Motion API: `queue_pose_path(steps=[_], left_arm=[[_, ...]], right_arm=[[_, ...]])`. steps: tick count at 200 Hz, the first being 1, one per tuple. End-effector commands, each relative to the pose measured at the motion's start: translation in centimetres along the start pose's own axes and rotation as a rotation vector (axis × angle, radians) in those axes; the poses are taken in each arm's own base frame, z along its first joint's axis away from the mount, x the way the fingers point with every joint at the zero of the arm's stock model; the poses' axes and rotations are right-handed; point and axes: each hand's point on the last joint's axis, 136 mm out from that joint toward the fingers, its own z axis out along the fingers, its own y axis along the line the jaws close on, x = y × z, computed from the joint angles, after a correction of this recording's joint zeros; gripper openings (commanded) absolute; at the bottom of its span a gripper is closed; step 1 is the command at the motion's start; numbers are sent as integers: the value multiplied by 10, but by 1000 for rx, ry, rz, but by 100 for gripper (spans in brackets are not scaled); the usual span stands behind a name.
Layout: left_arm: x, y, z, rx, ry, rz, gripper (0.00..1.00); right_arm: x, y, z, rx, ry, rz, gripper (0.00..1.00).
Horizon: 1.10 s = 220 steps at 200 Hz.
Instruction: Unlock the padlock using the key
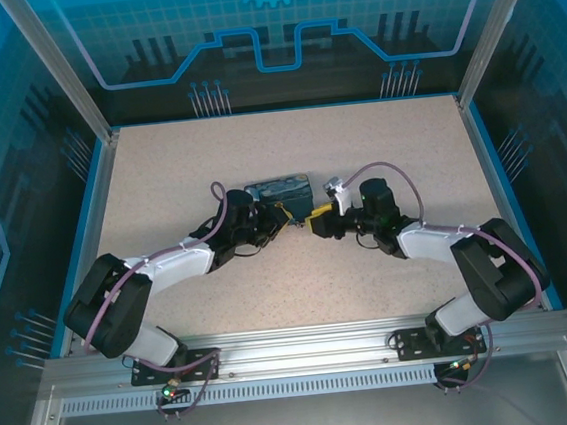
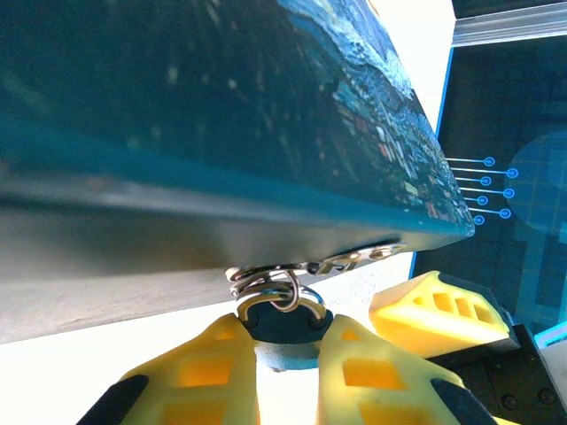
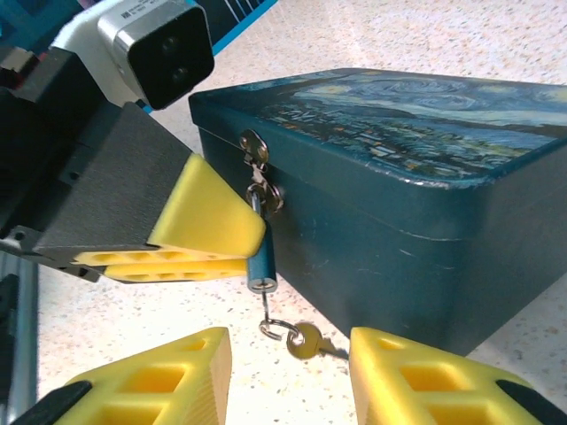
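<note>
My right gripper will move in from the right of the padlock, where its open fingers sit, and pinch the thin key (image 3: 265,305) just under the padlock.
The small blue padlock (image 3: 260,258) hangs by its shackle (image 2: 276,288) from the hasp of a blue painted tin (image 3: 399,204). My left gripper (image 2: 285,336) is shut on the padlock body (image 2: 283,324); its yellow fingers (image 3: 208,228) reach in from the left in the right wrist view. A thin key (image 3: 264,304) sticks out of the padlock's underside, with a ring (image 3: 274,329) and a brassy key (image 3: 304,341) on the table below it. My right gripper (image 3: 288,347) is open, its fingers either side of that ring and touching nothing.
The tin (image 1: 277,189) stands mid-table with both grippers meeting at its near right corner (image 1: 302,219). My right gripper's yellow finger (image 2: 438,312) shows close by the padlock. Blue walls (image 1: 489,153) border the speckled tabletop (image 1: 301,291).
</note>
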Motion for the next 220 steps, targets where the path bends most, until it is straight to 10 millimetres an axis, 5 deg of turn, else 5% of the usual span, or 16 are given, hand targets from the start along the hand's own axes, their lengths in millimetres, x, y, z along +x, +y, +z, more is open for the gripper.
queue_pose_path(steps=[1,99,220], left_arm=[[-1,-26,-5,83,2,14,1],[-2,-30,-6,98,-1,7,1],[-3,-29,-6,101,-7,4,1]], right_arm=[[-3,13,2,-95,-1,103,39],[5,13,29,-103,23,231,34],[6,16,42,-128,26,245,14]])
